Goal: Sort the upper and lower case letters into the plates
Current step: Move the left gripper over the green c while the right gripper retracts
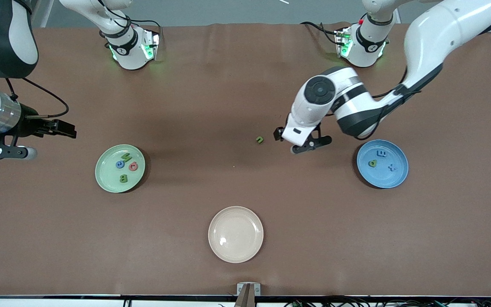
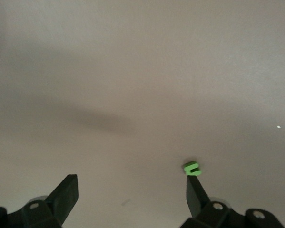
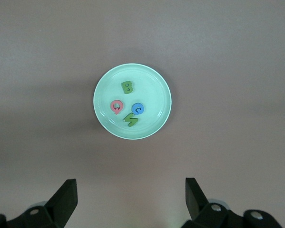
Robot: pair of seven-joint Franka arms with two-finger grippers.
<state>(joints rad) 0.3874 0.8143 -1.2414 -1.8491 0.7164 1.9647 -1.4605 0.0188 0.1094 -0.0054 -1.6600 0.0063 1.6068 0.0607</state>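
Note:
Next, I close my left gripper on the curved end and open end (image 1: 259, 140) (image 2: 192, 168) of the small green letter that lies alone between the plates.
One small green letter (image 1: 260, 139) lies alone on the brown table, beside my left gripper (image 1: 286, 140). In the left wrist view this letter (image 2: 192, 168) sits just off one fingertip of the open, empty left gripper (image 2: 131, 178), not between the jaws. The mint green plate (image 1: 108, 179) holds a green N, a blue letter, a pink letter and a green B (image 1: 124, 178). On the blue plate (image 1: 392, 181) are a blue E, a green letter and a blue cross (image 1: 393, 167). My right gripper (image 1: 71, 130) is open and empty, up off the table by the mint plate (image 3: 154, 88).
A cream-beige round plate (image 1: 235, 251) with nothing on it sits near the front edge at mid-table. The arm bases stand along the table's back edge. Bare brown table surrounds the lone letter.

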